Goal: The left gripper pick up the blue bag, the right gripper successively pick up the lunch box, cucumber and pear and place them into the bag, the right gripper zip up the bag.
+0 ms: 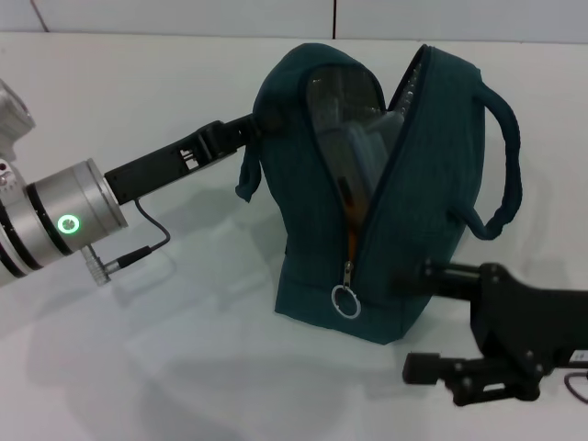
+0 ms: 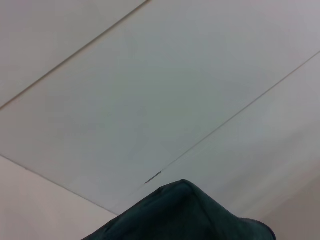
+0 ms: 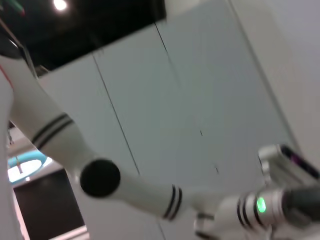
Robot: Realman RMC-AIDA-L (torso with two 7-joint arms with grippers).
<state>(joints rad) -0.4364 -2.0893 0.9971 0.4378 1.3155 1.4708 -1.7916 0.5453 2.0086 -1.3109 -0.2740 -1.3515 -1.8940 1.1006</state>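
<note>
Next, I close my right gripper on the ring pull (image 1: 352, 302) of the zipper, low on the blue bag's front, to zip it up.
The blue bag (image 1: 423, 184) stands upright on the white table, its top gaping open; its dark fabric (image 2: 185, 215) also fills the bottom of the left wrist view. The zipper's ring pull (image 1: 346, 301) hangs low on the front. Inside, the clear lunch box (image 1: 354, 129) shows, with an orange-yellow sliver (image 1: 348, 204) below it that may be the pear. The cucumber is hidden. My left gripper (image 1: 250, 127) reaches in from the left and holds the bag's upper left edge. At the lower right, my right gripper (image 1: 415, 322) is open, its upper finger (image 1: 418, 273) against the bag's side.
The white table (image 1: 165, 349) spreads around the bag, with a wall seam at the back. A loop handle (image 1: 501, 165) sticks out on the bag's right. The right wrist view shows my white left arm (image 3: 150, 195) and wall panels, with a dark ceiling and a lamp at the top and a black screen at the lower left.
</note>
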